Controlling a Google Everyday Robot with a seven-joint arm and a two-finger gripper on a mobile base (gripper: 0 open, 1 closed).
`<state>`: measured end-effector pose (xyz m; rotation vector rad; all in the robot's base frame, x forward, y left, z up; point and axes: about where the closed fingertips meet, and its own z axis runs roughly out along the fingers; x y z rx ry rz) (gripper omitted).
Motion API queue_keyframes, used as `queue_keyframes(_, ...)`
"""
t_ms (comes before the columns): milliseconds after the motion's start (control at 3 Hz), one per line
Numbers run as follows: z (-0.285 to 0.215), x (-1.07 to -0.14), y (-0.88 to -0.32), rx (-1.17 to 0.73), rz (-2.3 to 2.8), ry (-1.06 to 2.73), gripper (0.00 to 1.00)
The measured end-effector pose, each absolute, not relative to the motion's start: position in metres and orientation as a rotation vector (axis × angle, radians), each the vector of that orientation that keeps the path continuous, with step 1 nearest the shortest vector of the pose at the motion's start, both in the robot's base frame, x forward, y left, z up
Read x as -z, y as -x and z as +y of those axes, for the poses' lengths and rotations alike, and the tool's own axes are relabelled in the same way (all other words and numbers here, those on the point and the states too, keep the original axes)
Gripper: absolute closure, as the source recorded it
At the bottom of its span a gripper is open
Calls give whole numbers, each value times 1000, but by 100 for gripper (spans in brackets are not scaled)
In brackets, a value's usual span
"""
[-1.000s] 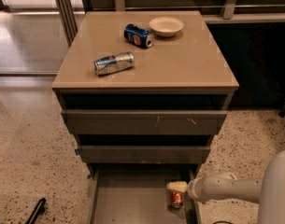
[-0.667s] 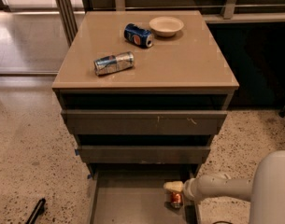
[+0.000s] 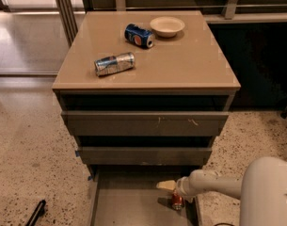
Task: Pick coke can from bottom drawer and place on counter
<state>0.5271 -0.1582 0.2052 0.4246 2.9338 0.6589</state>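
Next, my gripper closes around the body of the coke can (image 3: 177,200) inside the open bottom drawer.
The coke can (image 3: 177,201) is a small red can standing at the right side of the open bottom drawer (image 3: 129,206), the lowest of three with a grey inside. My gripper (image 3: 171,191) reaches in from the right on a white arm and sits right at the can's top, partly covering it. The tan counter (image 3: 180,60) is the glossy top of the cabinet, well above the gripper.
On the counter lie a blue Pepsi can (image 3: 139,35), a silver-and-blue can (image 3: 114,63) on its side, and a cream bowl (image 3: 167,26). The two upper drawers (image 3: 143,124) are shut above the bottom drawer. Speckled floor surrounds the cabinet.
My gripper has slid a little to the left, further over the coke can. The can has stayed in place in the drawer.
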Motion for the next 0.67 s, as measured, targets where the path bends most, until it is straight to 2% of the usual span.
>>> queue_keyframes(667, -157, -171, -540, -673, 2964, -432, 0)
